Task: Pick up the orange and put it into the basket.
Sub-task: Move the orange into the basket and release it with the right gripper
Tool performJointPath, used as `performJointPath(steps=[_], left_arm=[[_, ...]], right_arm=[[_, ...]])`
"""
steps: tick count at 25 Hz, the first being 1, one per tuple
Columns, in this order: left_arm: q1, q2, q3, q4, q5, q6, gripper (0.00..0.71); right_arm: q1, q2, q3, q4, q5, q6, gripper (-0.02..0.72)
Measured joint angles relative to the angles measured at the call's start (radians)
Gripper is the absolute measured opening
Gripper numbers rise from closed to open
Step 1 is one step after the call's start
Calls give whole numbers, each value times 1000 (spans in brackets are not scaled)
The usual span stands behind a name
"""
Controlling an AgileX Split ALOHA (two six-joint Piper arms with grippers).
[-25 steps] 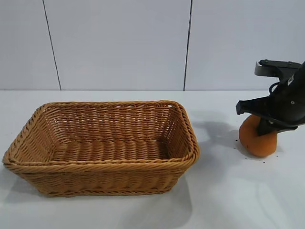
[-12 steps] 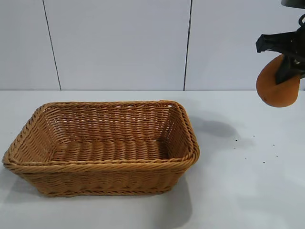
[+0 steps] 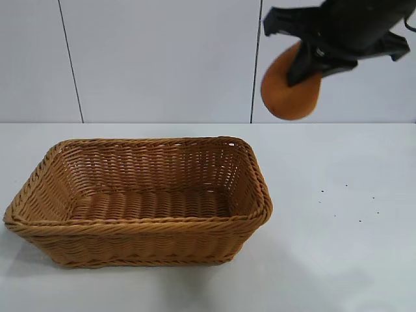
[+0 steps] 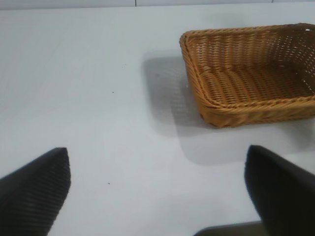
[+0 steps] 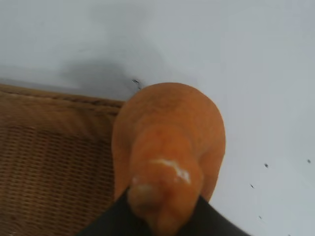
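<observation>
Next, my right gripper lets go of the orange on the bottom of the basket, toward the end (image 3: 186, 203) closest to the dark specks.
The orange (image 3: 286, 91) hangs high in the air, held by my right gripper (image 3: 311, 60), which is shut on its knobbly top. It is just right of and above the basket's right end. In the right wrist view the orange (image 5: 170, 142) fills the middle, with the basket's rim (image 5: 59, 105) below it to one side. The tan wicker basket (image 3: 39, 218) sits empty on the white table at left centre. My left gripper (image 4: 157, 187) is open and empty above bare table, with the basket (image 4: 216, 105) farther off.
The white table (image 3: 338, 260) carries a few dark specks (image 3: 344, 203) where the orange lay. A panelled white wall stands behind.
My right gripper has lifted the orange off the table at the right and carried it up and to the left, towards the basket. The basket has not moved.
</observation>
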Motion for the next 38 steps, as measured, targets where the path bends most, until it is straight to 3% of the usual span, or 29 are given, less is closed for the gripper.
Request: performJointPath(steps=[5,12,21,38], left_arm=[[0,0,0,0,0,0,689],[0,0,0,0,0,0,689],[0,0,0,0,0,0,689],[0,0,0,0,0,0,689]], right_arm=[[118,71,-145,4,66,-3,8],[211,146,-169,7,111,-4,8],[224,238,-169,27,155,-40,8],[252,393,-169,48,129,-56,8]])
